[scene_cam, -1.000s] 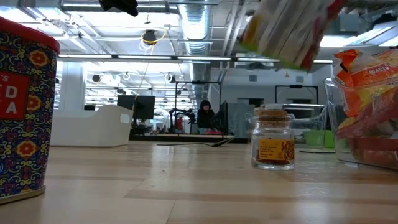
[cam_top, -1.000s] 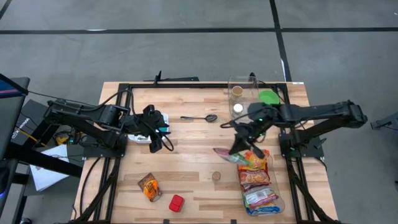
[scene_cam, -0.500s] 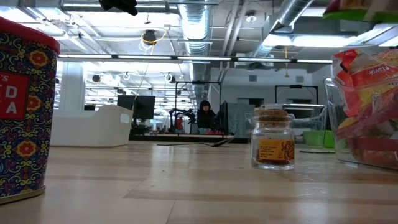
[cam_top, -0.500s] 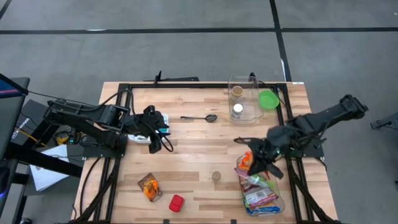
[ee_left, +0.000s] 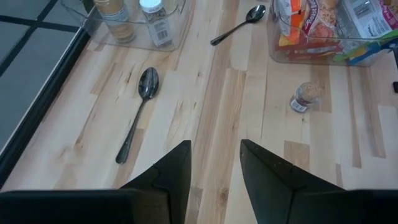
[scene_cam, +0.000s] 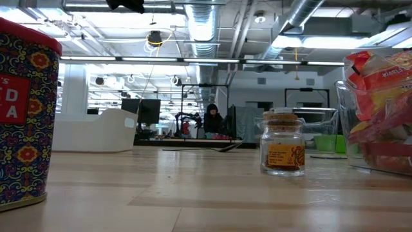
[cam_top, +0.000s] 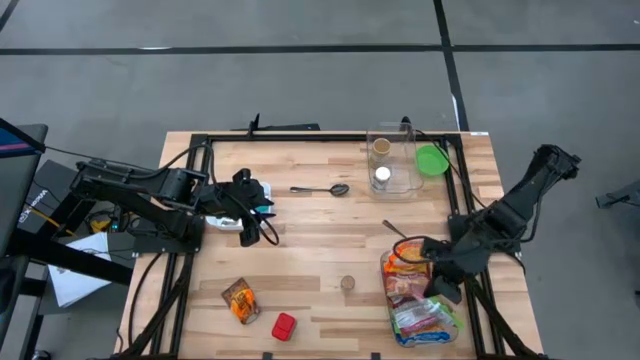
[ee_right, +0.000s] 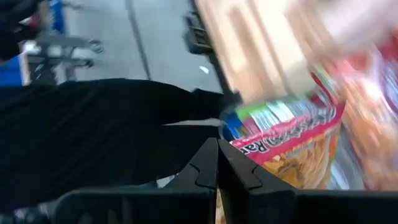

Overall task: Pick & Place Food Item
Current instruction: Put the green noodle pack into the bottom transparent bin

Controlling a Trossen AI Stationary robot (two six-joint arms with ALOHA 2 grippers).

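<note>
Next, I let go of the food packet, now hanging over the bin's far end, with my right gripper on the other packets in the middle of the clear bin point(cam_top: 412, 291).
A clear bin point(cam_top: 420, 318) of food packets stands at the table's near right. My right gripper point(cam_top: 432, 268) hangs over the bin's right side, shut on an orange, pink and green food packet point(ee_right: 292, 149), which also shows from above point(cam_top: 405, 262). My left gripper point(cam_top: 258, 218) waits open above the table's left half with nothing between its fingers point(ee_left: 214, 168). A small cork-topped jar point(cam_top: 347, 283) stands on the wood left of the bin. My right gripper pinches the food packet by an edge point(ee_right: 233, 144) right at its fingertips. The packet spreads out beyond the fingers, held above the other packets in the bin. The wrist picture is blurred, so I cannot tell which edge it is.
Two spoons lie on the wood, one mid-table point(cam_top: 320, 189), one point(cam_top: 395, 230) just beyond the bin. A clear container point(cam_top: 392, 160) with two jars and a green lid point(cam_top: 433, 158) sit at the far right. An orange packet point(cam_top: 238, 300) and a red tin point(cam_top: 284, 326) sit near left.
My right gripper has swung from the table's middle toward its right and near edges, rolling its wrist, and stayed shut. The food packet has gone with it, from above the bare wood to above the bin, and has left the low view.
</note>
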